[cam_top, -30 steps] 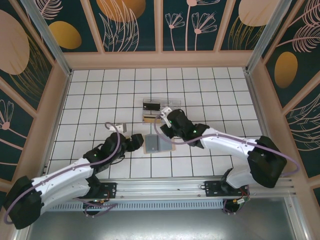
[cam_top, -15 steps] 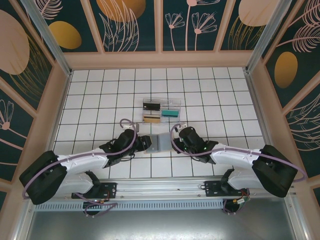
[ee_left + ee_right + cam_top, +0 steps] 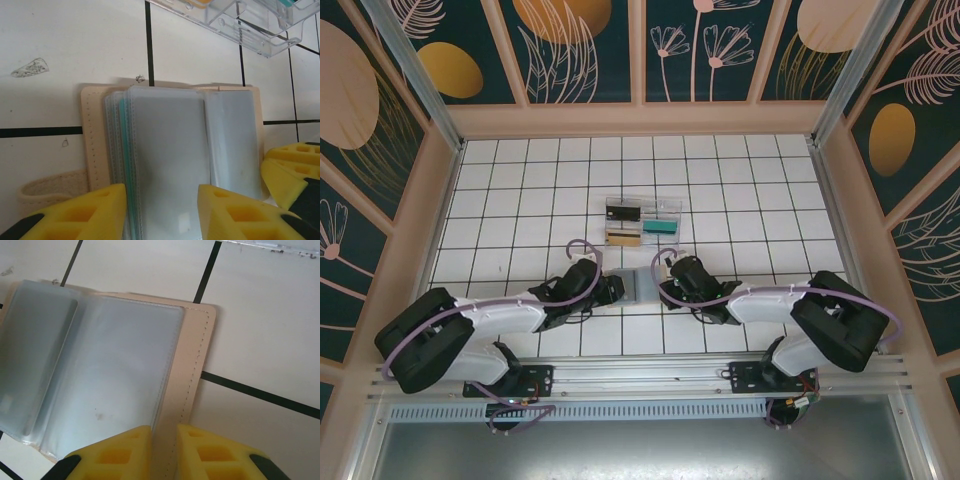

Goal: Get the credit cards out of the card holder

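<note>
I can see that the top sleeve under my left gripper looks empty, so I need to take its outer edge (image 3: 133, 145) with that gripper and turn it over to uncover a card first.
The card holder (image 3: 642, 285) lies open on the tiled floor between my two grippers. Its cover is tan (image 3: 92, 135) and inside are cloudy clear sleeves (image 3: 165, 145). My left gripper (image 3: 619, 290) is at its left half. In the left wrist view the yellow jaws (image 3: 161, 189) stand partly apart, with the stack of sleeves filling the gap. A thin teal edge (image 3: 122, 150) shows in that stack. I cannot make out the credit cards through the sleeves. My right gripper (image 3: 664, 290) (image 3: 164, 429) is shut on the tan right edge (image 3: 192, 365) of the cover.
A clear plastic tray (image 3: 678, 212) stands one tile beyond the card holder, holding dark, tan and teal flat pieces. Its corner shows in the left wrist view (image 3: 260, 30). A tan strap loop (image 3: 50, 187) sticks out beside my left finger. Wooden walls ring the floor.
Both arms have swung in to the card holder, the right one coming back from the tray. Both pairs of jaws have narrowed, and the holder has stayed in place.
</note>
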`<move>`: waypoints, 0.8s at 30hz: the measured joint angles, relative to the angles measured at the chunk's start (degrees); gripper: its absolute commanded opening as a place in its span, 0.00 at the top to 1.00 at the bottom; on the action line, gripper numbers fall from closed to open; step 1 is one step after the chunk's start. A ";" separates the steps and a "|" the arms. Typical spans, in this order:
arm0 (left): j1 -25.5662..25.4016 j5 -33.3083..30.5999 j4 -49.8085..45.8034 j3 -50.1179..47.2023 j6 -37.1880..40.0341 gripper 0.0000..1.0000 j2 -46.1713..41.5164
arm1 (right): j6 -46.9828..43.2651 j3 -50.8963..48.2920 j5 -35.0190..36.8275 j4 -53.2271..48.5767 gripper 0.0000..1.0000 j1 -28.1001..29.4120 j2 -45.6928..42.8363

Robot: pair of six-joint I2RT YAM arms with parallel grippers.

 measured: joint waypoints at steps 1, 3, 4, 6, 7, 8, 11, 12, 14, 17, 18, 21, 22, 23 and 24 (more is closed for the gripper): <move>0.00 0.17 0.22 0.09 0.00 0.59 0.46 | 0.04 0.00 0.00 0.09 0.79 0.00 0.11; 0.00 0.57 0.76 0.11 0.02 0.59 1.46 | 0.17 0.02 0.02 0.31 0.78 0.00 0.28; 0.00 0.68 1.07 0.11 0.00 0.59 1.79 | 0.17 0.02 0.00 0.37 0.78 0.00 0.35; 0.00 0.98 1.66 0.13 0.00 0.60 2.01 | 0.17 0.04 0.02 0.37 0.78 0.00 0.39; 0.00 1.05 1.81 0.13 0.02 0.60 2.05 | 0.20 0.04 0.02 0.37 0.78 0.00 0.42; 0.00 1.22 1.99 0.13 0.02 0.60 2.12 | 0.20 0.04 0.00 0.37 0.78 0.00 0.42; 0.00 1.95 2.49 0.15 0.09 0.60 2.36 | 0.20 0.04 0.02 0.44 0.78 0.00 0.48; 0.00 2.34 2.64 0.17 0.20 0.59 2.40 | 0.20 0.04 0.02 0.50 0.78 0.00 0.52; 0.00 2.91 2.89 0.24 0.28 0.59 2.56 | 0.20 0.11 0.02 0.66 0.78 0.00 0.72; 0.00 3.98 3.76 0.44 0.63 0.57 3.04 | 0.20 0.13 0.02 0.87 0.78 0.00 0.85; 0.00 4.24 4.04 0.55 0.72 0.55 3.23 | 0.20 0.15 0.02 0.94 0.77 0.00 0.85; -0.02 5.16 4.85 0.83 1.03 0.49 3.52 | 0.20 0.15 -0.09 0.98 0.77 0.00 0.85; -0.02 5.46 4.98 0.87 1.16 0.48 3.52 | 0.20 0.17 -0.13 0.98 0.77 0.00 0.85; -0.09 5.57 5.14 0.94 1.25 0.45 3.52 | 0.20 0.20 -0.15 0.98 0.77 0.00 0.85; -0.11 5.73 5.31 1.01 1.18 0.35 3.56 | 0.20 0.22 -0.15 0.98 0.77 0.00 0.87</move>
